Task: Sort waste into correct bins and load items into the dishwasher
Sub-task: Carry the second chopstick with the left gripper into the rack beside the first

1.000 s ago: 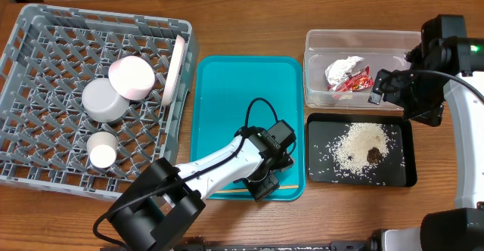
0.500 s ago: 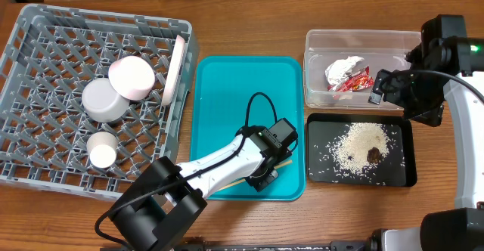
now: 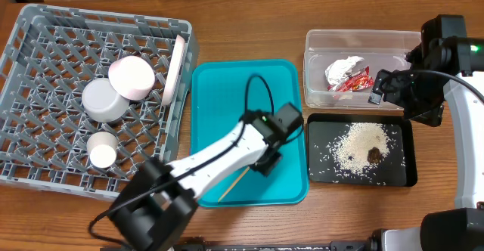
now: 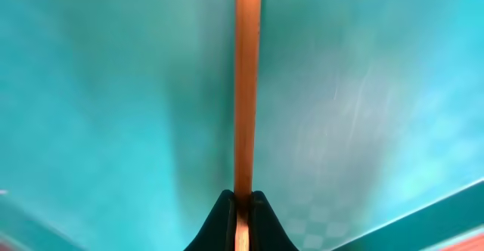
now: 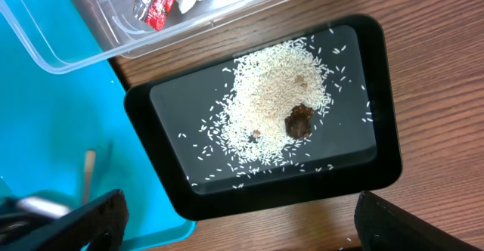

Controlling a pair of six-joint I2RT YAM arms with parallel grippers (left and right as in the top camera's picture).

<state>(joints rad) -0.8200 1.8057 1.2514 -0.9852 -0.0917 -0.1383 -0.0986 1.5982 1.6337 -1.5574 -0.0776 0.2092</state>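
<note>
My left gripper will let go of the chopstick in the grey rack (image 3: 153,142), along its side next to the teal tray.
My left gripper (image 3: 266,160) is shut on a thin wooden chopstick (image 3: 233,188), which slants over the teal tray (image 3: 219,107). In the left wrist view the chopstick (image 4: 246,92) runs straight up from my left gripper (image 4: 242,199). The grey dishwasher rack (image 3: 45,32) holds the plate (image 3: 176,69) on edge, the pinkish dish (image 3: 131,77), the bowl (image 3: 104,100) and the cup (image 3: 101,151). The clear tub (image 3: 363,35) contains the red-and-silver wrapper (image 3: 346,73). Rice (image 3: 361,145) and a brown scrap (image 3: 374,155) lie in the black tray (image 3: 408,153). My right gripper (image 5: 238,232) hangs open over the back edge of the black tray (image 5: 144,107), beside the clear tub.
The teal tray sits between the rack and the two bins, close to each. The right arm (image 3: 439,69) hovers beside the clear tub. A cable (image 3: 253,92) loops above the left wrist. Bare wooden table (image 3: 439,206) shows at the right.
My left gripper has shut on the chopstick and moved up toward the tray's middle. The chopstick swung from lying along the tray's near edge to a diagonal. The right arm is still.
</note>
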